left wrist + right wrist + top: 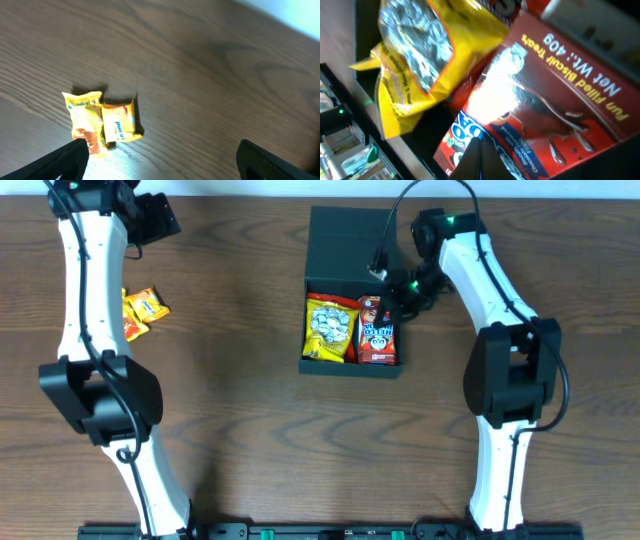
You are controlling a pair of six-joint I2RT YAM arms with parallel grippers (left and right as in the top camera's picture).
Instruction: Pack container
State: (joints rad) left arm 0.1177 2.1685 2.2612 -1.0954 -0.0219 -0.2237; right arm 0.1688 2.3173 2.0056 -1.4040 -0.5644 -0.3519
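The middle of the longer yellow-orange packet (131, 318) (87, 123), the one lying partly under my left arm in the overhead view, should be gripped next by my left gripper.
The container (345, 240) is a dark box at the table's middle back, open, with its flap lid lying at the far side. Inside lie a yellow snack packet (328, 328) and a red biscuit box (377, 330). My right gripper (405, 292) is at the box's right edge. In the right wrist view its fingers (482, 160) are pressed shut, empty, just above the red biscuit box (555, 100), with the yellow packet (420, 55) beside it. My left gripper (150, 220) is open at the far left (165, 167), above the table.
Two small yellow-orange packets (140, 308) lie on the wooden table at the left, below the left gripper. In the left wrist view they lie side by side (82, 120) (119, 122), just ahead of the left finger.
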